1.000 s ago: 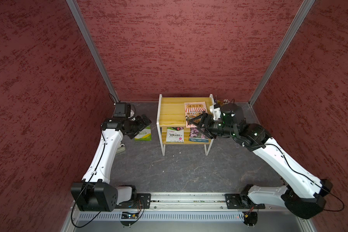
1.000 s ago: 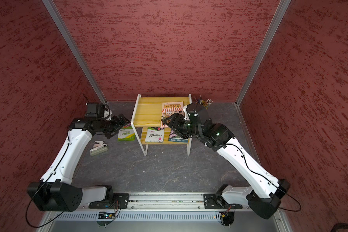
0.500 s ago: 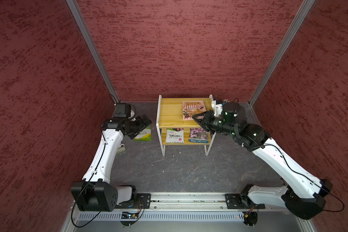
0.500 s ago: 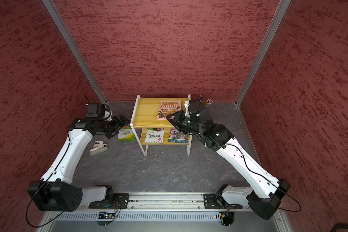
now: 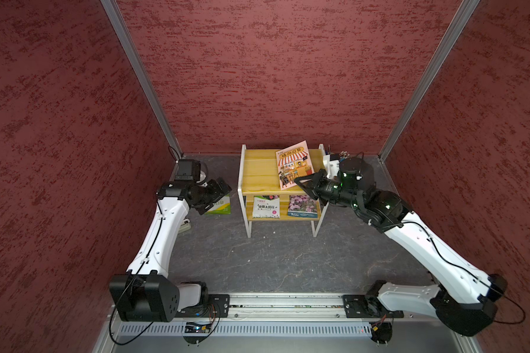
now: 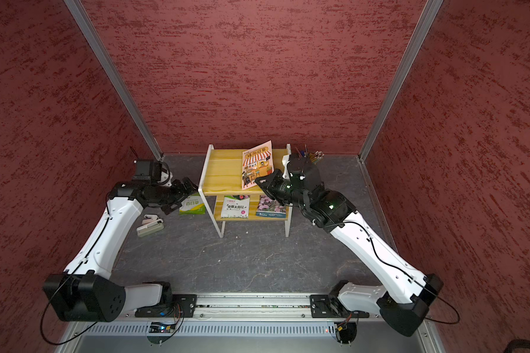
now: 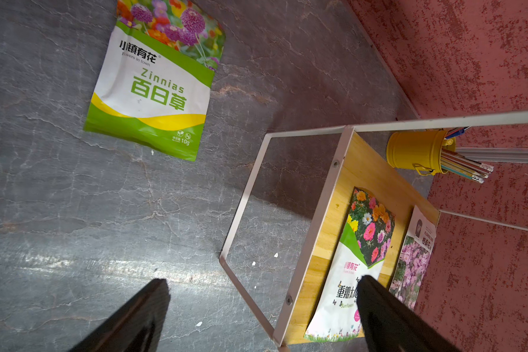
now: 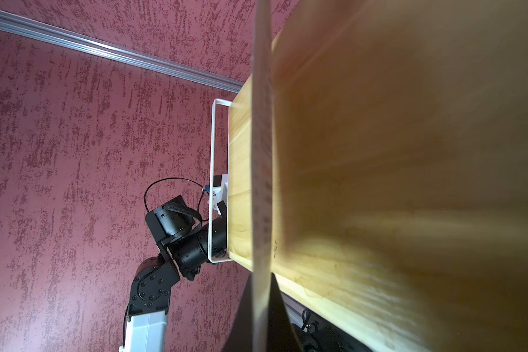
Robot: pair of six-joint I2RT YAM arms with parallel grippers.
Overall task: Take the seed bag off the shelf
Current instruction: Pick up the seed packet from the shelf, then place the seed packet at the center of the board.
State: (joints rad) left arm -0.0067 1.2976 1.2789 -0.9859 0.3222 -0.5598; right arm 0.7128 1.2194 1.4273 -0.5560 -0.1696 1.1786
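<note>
I should release the orange seed bag from my right gripper on the floor [image 5: 348, 203] beside the shelf, opposite the green Zinnias bag. The orange bag is now tilted up off the top board.
The shelf [image 5: 257, 174] [image 6: 224, 174] stands at the back of the floor, and its yellow top board [image 8: 378, 152] fills much of the right wrist view. An orange seed bag [image 5: 294, 166] [image 6: 256, 163] with a striped awning picture is tilted up off the top board. My right gripper [image 5: 299, 182] [image 6: 259, 182] [image 8: 261, 292] is shut on the bag's near corner; the right wrist view shows the bag edge-on [image 8: 261, 152] between the jaws. My left gripper [image 5: 219, 194] [image 6: 187, 189] [image 7: 262, 280] hangs open and empty left of the shelf, above the floor.
A green Zinnias bag [image 7: 153, 91] [image 5: 221, 207] lies on the floor left of the shelf. Two more bags, a white one [image 5: 266, 207] [image 7: 354, 265] and a purple one [image 5: 303, 206], lie on the lower board. A yellow pencil cup [image 7: 415, 152] stands right of the shelf, at the back. A white stapler [image 6: 149, 226] lies by the left arm.
My right gripper has shut on the orange seed bag's corner and raised it, so the bag went from flat on the top board to tilted up. The left arm has not moved.
</note>
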